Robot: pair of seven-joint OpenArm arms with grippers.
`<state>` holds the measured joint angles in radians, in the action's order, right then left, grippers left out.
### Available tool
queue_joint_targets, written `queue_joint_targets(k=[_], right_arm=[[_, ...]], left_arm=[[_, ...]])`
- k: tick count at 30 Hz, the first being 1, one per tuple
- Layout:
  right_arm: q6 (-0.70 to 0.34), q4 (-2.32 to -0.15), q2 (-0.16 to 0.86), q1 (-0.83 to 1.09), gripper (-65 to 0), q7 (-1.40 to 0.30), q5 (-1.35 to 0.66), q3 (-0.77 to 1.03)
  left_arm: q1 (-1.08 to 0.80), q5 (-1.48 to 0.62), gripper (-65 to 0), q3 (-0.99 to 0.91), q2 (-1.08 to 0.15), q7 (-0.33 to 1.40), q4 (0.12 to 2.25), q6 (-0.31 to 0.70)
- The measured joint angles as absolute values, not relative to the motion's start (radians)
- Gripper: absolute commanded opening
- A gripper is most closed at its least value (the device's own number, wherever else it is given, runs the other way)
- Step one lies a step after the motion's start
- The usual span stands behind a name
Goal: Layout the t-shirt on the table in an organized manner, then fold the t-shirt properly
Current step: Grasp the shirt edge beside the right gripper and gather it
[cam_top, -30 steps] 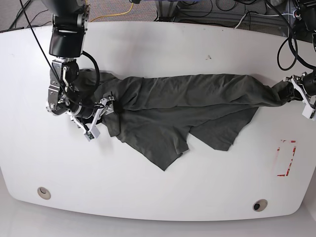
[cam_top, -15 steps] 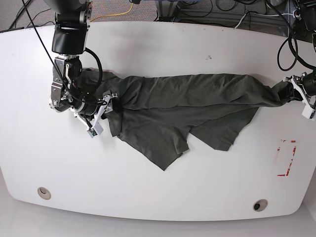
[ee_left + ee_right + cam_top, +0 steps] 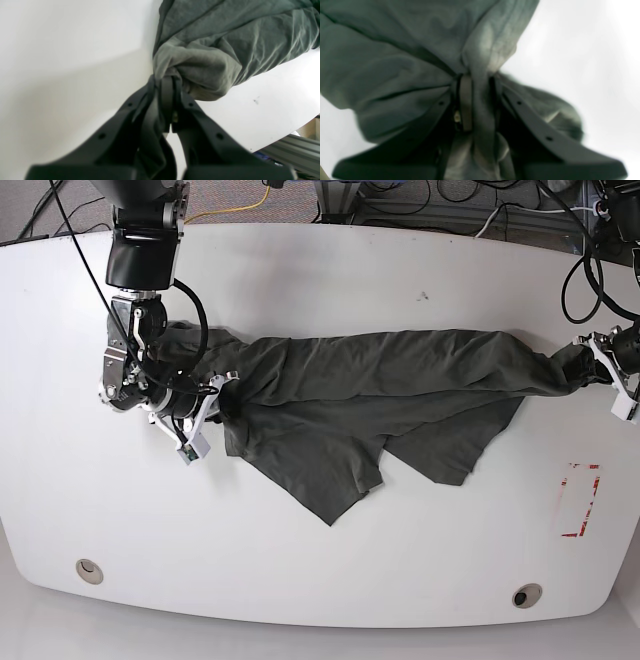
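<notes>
My right gripper should open and pinch the t-shirt's fold closer to the fold's end (image 3: 482,100) before lifting, as loose cloth bunches past its hold on the t-shirt.
The dark grey-green t-shirt (image 3: 380,380) lies stretched in a long wrinkled band across the white table (image 3: 320,280), and a pointed flap hangs toward the front. At the band's right end my left gripper (image 3: 588,368) is shut on a bunched corner. In the left wrist view the left gripper (image 3: 171,81) pinches the t-shirt (image 3: 225,37) well above the tabletop. At the band's left end my right gripper (image 3: 218,395) has its fingers in the cloth. In the right wrist view the right gripper (image 3: 476,80) is clamped around a thick fold of the t-shirt (image 3: 395,50).
A red tape rectangle (image 3: 578,500) marks the table at front right. Two round grommet holes (image 3: 89,569) (image 3: 526,594) sit near the front edge. Cables (image 3: 420,205) run beyond the far edge. A small dark scuff (image 3: 423,296) lies behind the shirt.
My right gripper's jaws went from wide to closed on the shirt's left end, and that wrist shifted slightly to the right. The left arm and the cloth's spread look unchanged.
</notes>
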<state>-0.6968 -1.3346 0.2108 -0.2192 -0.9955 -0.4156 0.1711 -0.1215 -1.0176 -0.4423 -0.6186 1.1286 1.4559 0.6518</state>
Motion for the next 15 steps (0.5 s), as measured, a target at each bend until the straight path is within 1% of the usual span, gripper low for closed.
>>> queue_joint_targets(k=[5,8,11,12,15], right_arm=[[-0.696,-1.413,0.214,-0.225,-56.1,-1.047,-0.421,0.171],[-0.697,-1.454,0.216,-0.224,-57.5,-1.060,-0.421,0.171],[-0.696,-1.472,0.216,-0.227,-62.1,-1.069,-0.422,0.171],[-0.697,-1.472,0.216,-0.227,-65.0,-1.074,-0.422,0.171],[-0.697,-1.473,0.216,-0.226,-65.0,-1.080,-0.421,0.171]], left_arm=[[-0.121,-1.018,-64.4,-0.442,-0.619,1.129,1.456,0.652],[-0.121,-1.018,-64.4,-0.442,-0.618,1.129,1.456,0.652],[-0.117,-1.017,-64.4,-0.442,-0.618,1.129,1.456,0.652],[-0.115,-1.017,-64.4,-0.442,-0.618,1.129,1.456,0.652],[-0.107,-1.018,-64.4,-0.442,-0.619,1.129,1.456,0.652]])
